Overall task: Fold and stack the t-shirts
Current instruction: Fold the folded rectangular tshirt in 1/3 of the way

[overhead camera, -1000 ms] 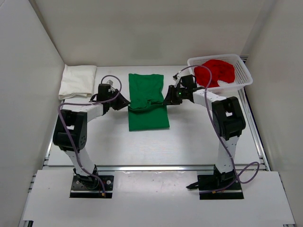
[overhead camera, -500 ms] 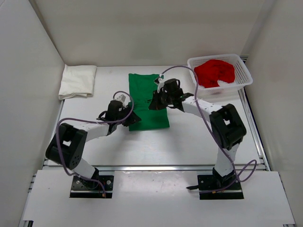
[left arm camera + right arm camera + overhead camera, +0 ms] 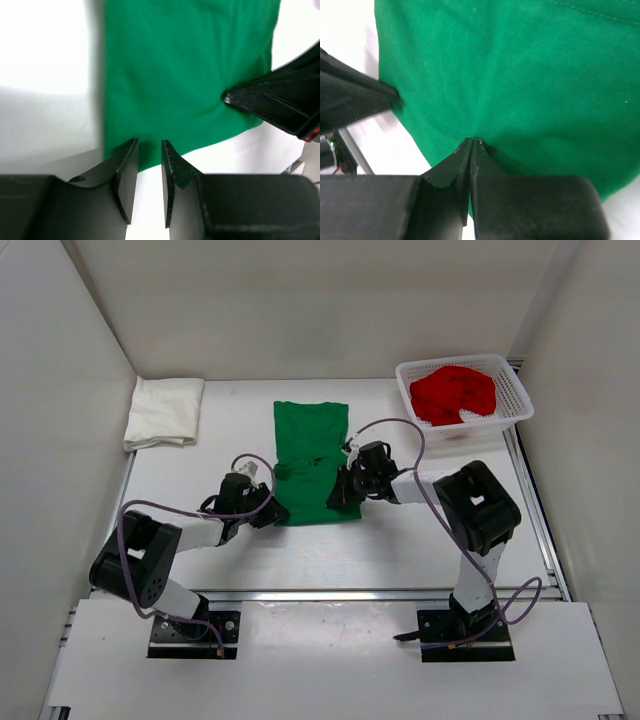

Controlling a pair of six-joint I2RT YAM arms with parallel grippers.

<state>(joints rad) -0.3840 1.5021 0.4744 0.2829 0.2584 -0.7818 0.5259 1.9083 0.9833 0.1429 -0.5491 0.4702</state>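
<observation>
The green t-shirt is only pressed by my right gripper's shut fingers, in from its edge, so that gripper should slide off, open and grab the green t-shirt's near corner [image 3: 357,517] before folding.
The green t-shirt [image 3: 310,445] lies flat in the middle of the table, collar end far. My left gripper [image 3: 276,514] sits low at its near left corner. In the left wrist view that gripper [image 3: 148,145] stands open, a narrow gap between its jaws with only the shirt's [image 3: 185,75] hem and bare table showing through. My right gripper [image 3: 337,492] is at the near right edge. Its jaws [image 3: 472,141] are shut, and creases in the green cloth [image 3: 520,75] run under the tips. The cream-white t-shirt [image 3: 163,412] lies folded at far left. The red t-shirt [image 3: 455,390] is bunched in the basket.
The white mesh basket [image 3: 520,405] stands at the far right corner. White walls close in the table on the left, back and right. Both arms' purple cables loop over the table near the green shirt.
Both arms have moved from the shirt's middle toward its near end and dropped low. The right gripper has shut and only presses on the cloth, without gripping it. The fold across the shirt's middle still shows.
</observation>
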